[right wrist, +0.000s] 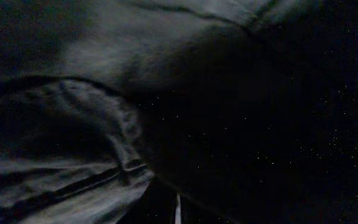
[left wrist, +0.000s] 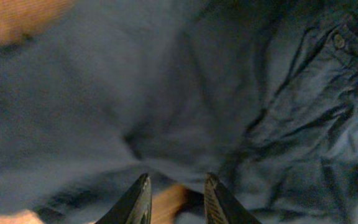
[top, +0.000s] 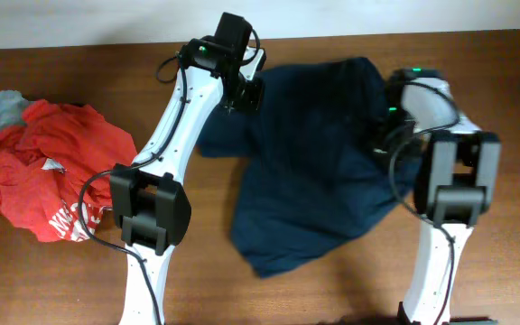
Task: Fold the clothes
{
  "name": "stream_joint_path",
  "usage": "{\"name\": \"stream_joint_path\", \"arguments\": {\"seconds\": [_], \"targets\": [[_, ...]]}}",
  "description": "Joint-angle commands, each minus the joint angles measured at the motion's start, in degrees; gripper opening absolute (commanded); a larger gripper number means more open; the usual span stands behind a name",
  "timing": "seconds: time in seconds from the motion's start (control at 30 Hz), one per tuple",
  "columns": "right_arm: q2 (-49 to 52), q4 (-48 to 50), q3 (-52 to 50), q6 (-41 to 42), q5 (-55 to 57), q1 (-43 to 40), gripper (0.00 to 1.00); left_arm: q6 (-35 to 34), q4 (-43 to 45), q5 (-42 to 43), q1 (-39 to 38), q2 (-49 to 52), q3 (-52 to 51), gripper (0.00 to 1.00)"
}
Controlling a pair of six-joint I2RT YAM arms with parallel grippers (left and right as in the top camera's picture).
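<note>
The robot's right gripper is deep in the rumpled waist of the slanted shorts, so it should back out and pinch the waist's near corner (top: 411, 179) to straighten them.
The clothes, a pair of dark navy shorts (top: 310, 162), lie rumpled across the middle of the table. My left gripper (top: 242, 97) is at their upper left edge. In the left wrist view it (left wrist: 178, 186) stands open, with bare wood showing between the fingers (left wrist: 143, 193) and the blue cloth (left wrist: 278, 112), with a button and seams, just ahead. My right gripper (top: 375, 140) sits on the right side of the shorts. The right wrist view is very dark: the jaws (right wrist: 178, 210) are shut, and folds of the shorts (right wrist: 73, 143) run right up to the tips.
A crumpled red T-shirt with white lettering (top: 48, 171) lies at the left edge, on a small pale grey garment (top: 3, 108). The brown wooden table (top: 332, 293) shows around the shorts. Both arm bases stand near the front edge.
</note>
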Motion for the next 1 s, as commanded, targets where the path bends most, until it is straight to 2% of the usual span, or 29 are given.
{"name": "stream_joint_path", "arguments": {"seconds": [0.0,0.23,0.3,0.37,0.4,0.43,0.5,0.57,0.73,0.97], "targets": [[3.1,1.7,-1.6,2.5,-4.2,7.8,0.06,-0.5,-1.5,-3.3,0.7,-2.6,1.2,0.28],[-1.2,1.7,2.8,1.5,-4.2,8.6,0.06,-0.5,-3.5,-3.2,1.9,-2.6,1.2,0.28],[-3.6,0.8,6.3,-2.4,-4.8,7.2,0.09,-0.5,-4.4,-3.2,1.8,-3.2,1.2,0.28],[-6.2,-2.1,12.0,-7.9,-4.8,5.5,0.24,-0.5,-6.6,-3.3,1.4,-4.5,1.2,0.28],[-6.8,-3.3,13.9,-9.8,-4.8,4.9,0.28,-0.3,-8.0,-3.3,1.2,-5.3,1.2,0.28],[-7.2,-4.3,15.2,-10.9,-4.8,4.7,0.39,-0.3,-8.9,-3.4,1.0,-5.8,1.2,0.28],[-7.7,-7.8,19.6,-14.3,-4.8,3.6,0.67,-0.2,-11.8,-3.6,0.5,-6.9,1.2,0.31],[-7.7,-10.6,22.9,-16.2,-4.8,2.8,0.79,-0.2,-15.8,-4.1,-0.2,-7.7,1.2,0.31],[-7.7,-11.5,24.2,-17.8,-5.0,0.9,0.84,-0.2,-22.1,-5.6,-2.6,-7.7,1.1,0.32],[-7.7,-12.0,24.2,-20.7,-6.7,-3.9,0.86,-6.6,-25.2,-13.9,-6.7,-9.9,1.1,0.33]]}}
